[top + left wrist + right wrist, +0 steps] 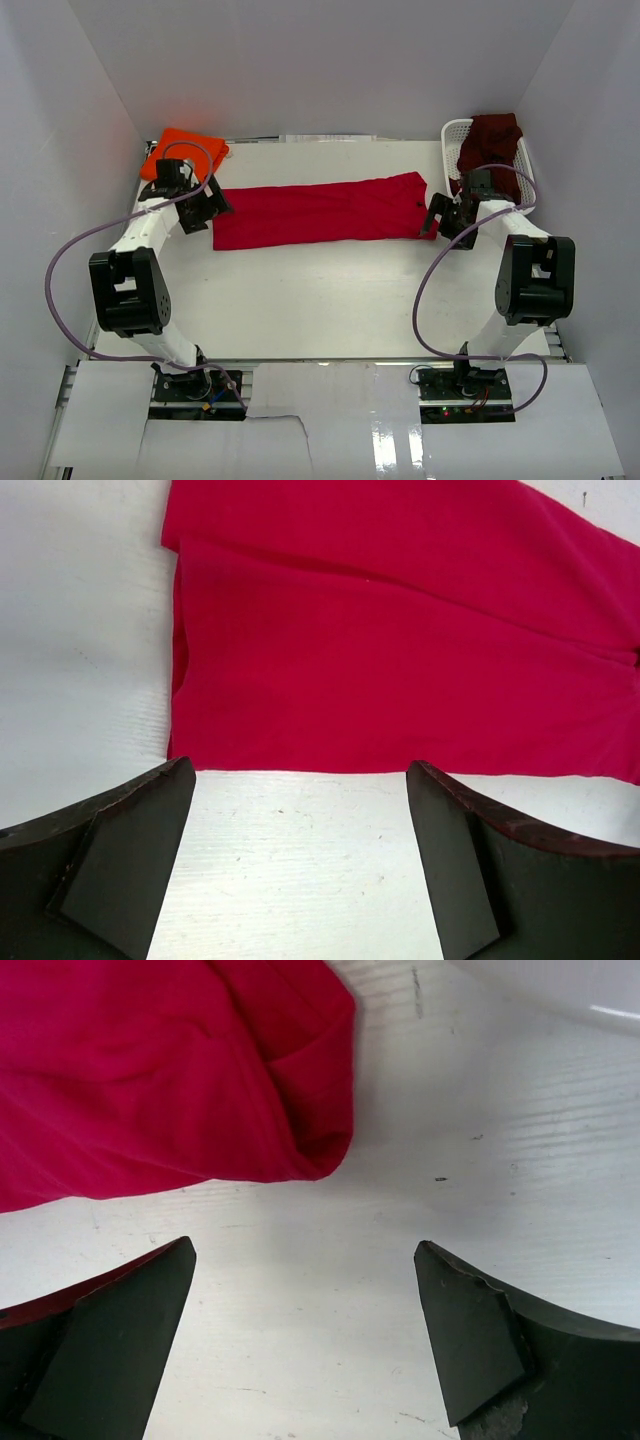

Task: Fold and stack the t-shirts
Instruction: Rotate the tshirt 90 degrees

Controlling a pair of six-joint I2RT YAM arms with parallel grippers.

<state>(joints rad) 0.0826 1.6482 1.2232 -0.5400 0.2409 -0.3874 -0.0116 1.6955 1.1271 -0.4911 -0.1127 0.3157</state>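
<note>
The strip's end closest to the folded orange t-shirt has the bright red t-shirt's near corner (215,248) (174,758). My left gripper grabs it there next.
A bright red t-shirt (320,211) lies folded into a long strip across the middle of the white table. My left gripper (205,208) stands open just off its left end, which fills the left wrist view (400,650); only bare table shows between its jaws (300,775). My right gripper (438,217) stands open just off the strip's right end (150,1070), nothing between its jaws (305,1250). A folded orange t-shirt (182,151) lies at the back left. A dark maroon t-shirt (490,143) sits bunched in the basket.
The white plastic lattice basket (454,132) stands at the back right against the wall. White walls close in the table on the left, back and right. Purple cables loop from both arms over the near part of the table (330,300).
</note>
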